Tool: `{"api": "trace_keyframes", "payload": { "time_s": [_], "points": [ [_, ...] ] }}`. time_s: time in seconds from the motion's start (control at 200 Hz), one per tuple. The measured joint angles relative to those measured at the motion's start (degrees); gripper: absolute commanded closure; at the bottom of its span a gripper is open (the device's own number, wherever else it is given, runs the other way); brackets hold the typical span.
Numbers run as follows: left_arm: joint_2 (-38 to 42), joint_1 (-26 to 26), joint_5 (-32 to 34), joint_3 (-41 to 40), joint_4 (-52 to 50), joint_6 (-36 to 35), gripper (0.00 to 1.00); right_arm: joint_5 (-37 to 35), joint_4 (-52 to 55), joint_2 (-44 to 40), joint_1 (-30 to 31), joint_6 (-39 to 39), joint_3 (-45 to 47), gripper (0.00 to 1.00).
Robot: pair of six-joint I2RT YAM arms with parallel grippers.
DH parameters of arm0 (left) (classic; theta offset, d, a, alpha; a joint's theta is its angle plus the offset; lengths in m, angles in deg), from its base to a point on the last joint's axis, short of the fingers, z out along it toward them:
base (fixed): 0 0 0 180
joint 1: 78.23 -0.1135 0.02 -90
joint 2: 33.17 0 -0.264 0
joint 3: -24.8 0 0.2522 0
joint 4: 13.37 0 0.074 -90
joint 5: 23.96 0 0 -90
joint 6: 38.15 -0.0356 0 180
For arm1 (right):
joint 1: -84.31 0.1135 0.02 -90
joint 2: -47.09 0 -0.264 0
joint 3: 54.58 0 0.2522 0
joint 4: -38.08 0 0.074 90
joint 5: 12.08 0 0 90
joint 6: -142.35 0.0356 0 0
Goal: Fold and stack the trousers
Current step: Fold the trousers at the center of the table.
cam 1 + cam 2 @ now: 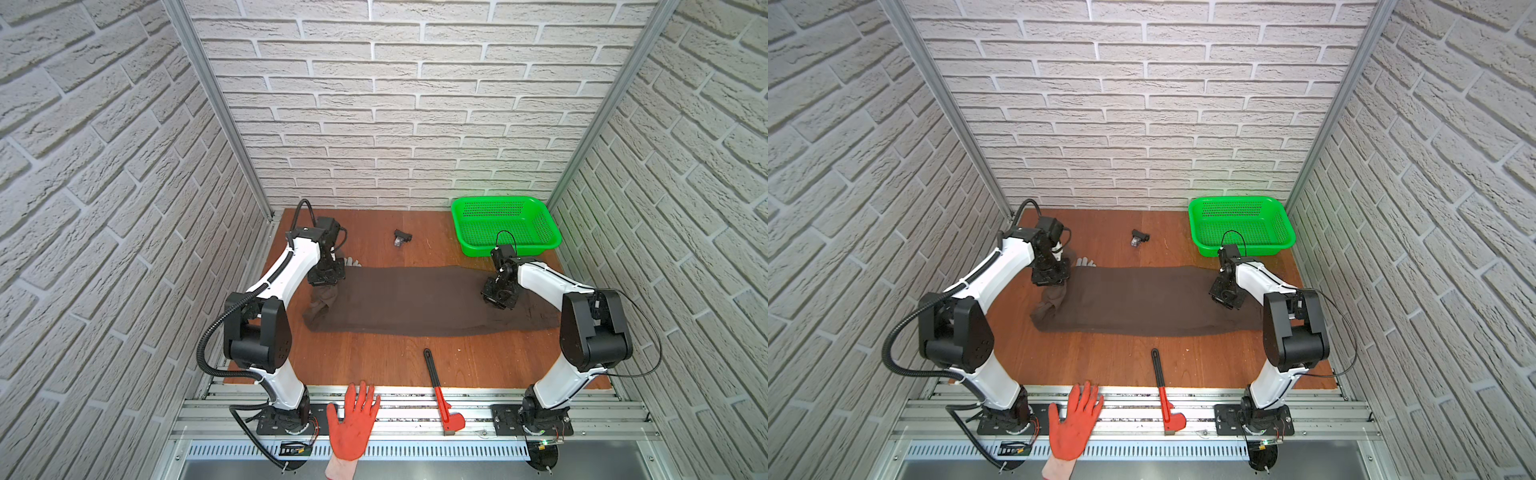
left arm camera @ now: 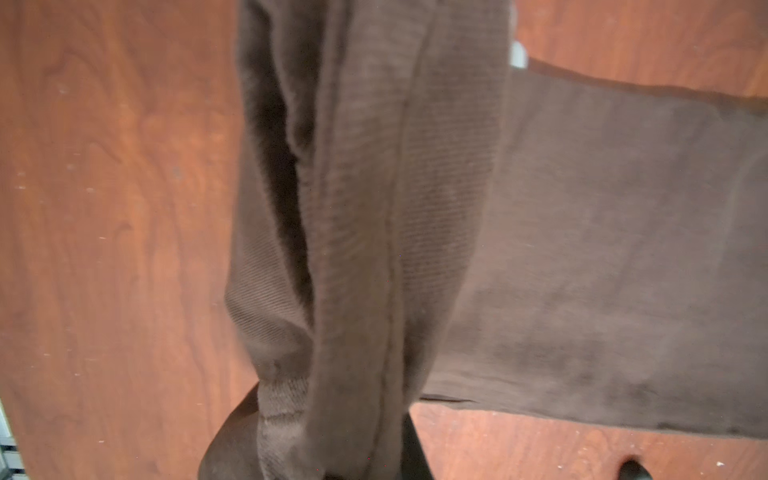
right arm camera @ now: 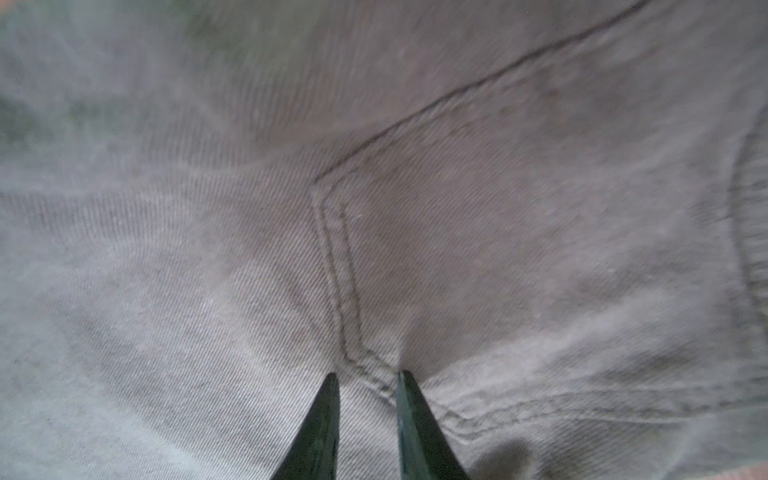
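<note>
My left gripper is to let go of the trousers' end soon. It will release it on the flat brown cloth (image 1: 451,301) just short of my right gripper.
The dark brown trousers (image 1: 415,299) (image 1: 1142,303) lie stretched left to right across the wooden table. My left gripper (image 1: 326,282) (image 1: 1050,280) is shut on their left end, and a bunch of cloth (image 2: 374,208) hangs from it above the table; the cloth hides most of its fingers. My right gripper (image 1: 498,299) (image 1: 1225,297) is down on the right end. In the right wrist view its fingertips (image 3: 332,386) stand narrowly apart with the stitched pocket corner (image 3: 345,291) lying flat under them (image 3: 365,378).
A green basket (image 1: 505,224) stands at the back right. A small black object (image 1: 402,238) lies at the back middle. Grey glove fingertips (image 1: 352,262) poke out behind the trousers. A red-handled tool (image 1: 440,390) and an orange-gloved hand (image 1: 353,419) are at the front edge.
</note>
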Motion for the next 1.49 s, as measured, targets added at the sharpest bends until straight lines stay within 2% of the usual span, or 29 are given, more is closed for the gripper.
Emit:
{"api": "trace_keyframes", "payload": {
  "time_s": [0.305, 0.62, 0.85, 1.155, 1.495],
  "points": [
    [-1.8, 16.9, 7.0, 0.9, 7.3, 15.6, 1.00, -0.1, 0.1, -1.1, 0.2, 0.1, 0.6, 0.73],
    [-14.6, 27.2, 8.8, 15.7, 9.3, 21.9, 1.00, -1.6, 1.0, -2.8, 0.2, 0.0, 0.5, 0.73],
    [-18.5, 30.6, 6.2, 24.0, 8.5, 23.7, 1.00, -2.0, 1.5, -3.1, -0.3, -0.1, 0.5, 0.73],
    [-26.1, 32.0, -0.5, 32.8, 5.9, 24.7, 1.00, -2.5, 2.8, -5.2, -1.9, -0.4, 0.5, 0.73],
    [-27.7, 33.1, -7.1, 37.4, 4.9, 27.0, 1.00, -2.5, 3.5, -6.3, -2.8, -0.6, 0.4, 0.73]
  ]
}}
